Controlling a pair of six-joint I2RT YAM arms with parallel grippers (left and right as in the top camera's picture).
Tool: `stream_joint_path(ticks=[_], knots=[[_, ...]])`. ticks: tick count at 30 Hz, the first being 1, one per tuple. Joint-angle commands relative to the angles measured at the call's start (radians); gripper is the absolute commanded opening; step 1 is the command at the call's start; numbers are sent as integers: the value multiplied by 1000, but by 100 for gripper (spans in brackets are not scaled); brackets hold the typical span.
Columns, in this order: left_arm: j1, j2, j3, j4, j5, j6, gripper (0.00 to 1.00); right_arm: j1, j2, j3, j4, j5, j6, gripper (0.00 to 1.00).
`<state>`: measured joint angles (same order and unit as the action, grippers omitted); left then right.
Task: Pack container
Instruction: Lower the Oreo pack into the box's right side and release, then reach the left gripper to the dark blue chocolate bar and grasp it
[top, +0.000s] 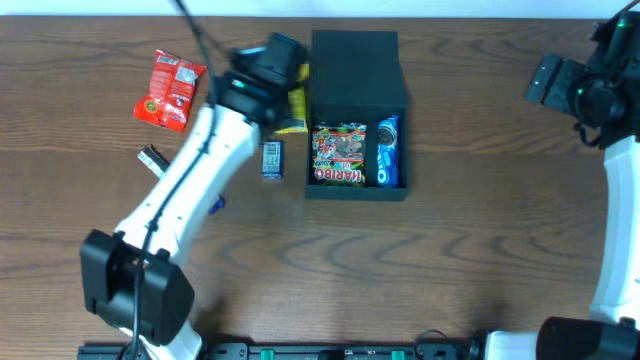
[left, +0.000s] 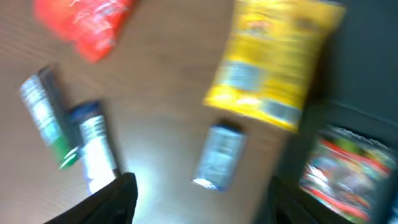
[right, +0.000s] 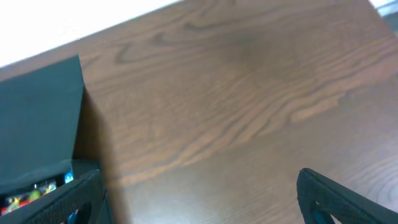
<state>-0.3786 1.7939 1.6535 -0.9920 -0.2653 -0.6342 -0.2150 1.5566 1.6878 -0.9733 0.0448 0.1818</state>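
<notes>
The near end (top: 217, 203) (left: 102, 174) of the blue stick packet, beside the green-tipped stick packet, should be gripped next by my left gripper.
The container (top: 358, 80), a dark box with its lid flap open at the back, stands at the table's centre. Inside lie a Haribo packet (top: 338, 155) and a blue Oreo packet (top: 388, 152). My left gripper (top: 272, 62) is open and empty, raised just left of the container above a yellow snack packet (top: 293, 108). The left wrist view is blurred; it shows the open jaws (left: 202, 205), the yellow packet (left: 273, 62), a small blue-grey packet (left: 217, 155) and the container (left: 367, 81). My right gripper (top: 555, 80) is open and empty at the far right, also in its wrist view (right: 205, 205).
A red snack packet (top: 170, 90) lies at the back left, also in the left wrist view (left: 87, 22). A small blue-grey packet (top: 272, 158) lies left of the container. Two small stick packets (left: 46, 115) (left: 96, 143) lie further left. The right wrist view shows the container's lid (right: 37, 124).
</notes>
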Motion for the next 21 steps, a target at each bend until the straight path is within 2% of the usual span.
stream_joint_path(ticks=[1, 4, 8, 14, 21], knots=[[104, 7, 4, -41, -39, -113, 68, -8, -8, 14, 33, 0, -8, 99], [160, 13, 2, -72, -24, -100, 68, -8, 5, 14, 88, 1, -8, 99], [175, 18, -23, -96, -34, -206, 69, -8, 32, 14, 161, 5, -11, 99], [177, 18, -206, 2, 85, -307, 72, -8, 96, 14, 266, 4, -12, 99], [177, 18, -375, 61, 126, -502, 72, -8, 131, 14, 320, 4, -12, 99]])
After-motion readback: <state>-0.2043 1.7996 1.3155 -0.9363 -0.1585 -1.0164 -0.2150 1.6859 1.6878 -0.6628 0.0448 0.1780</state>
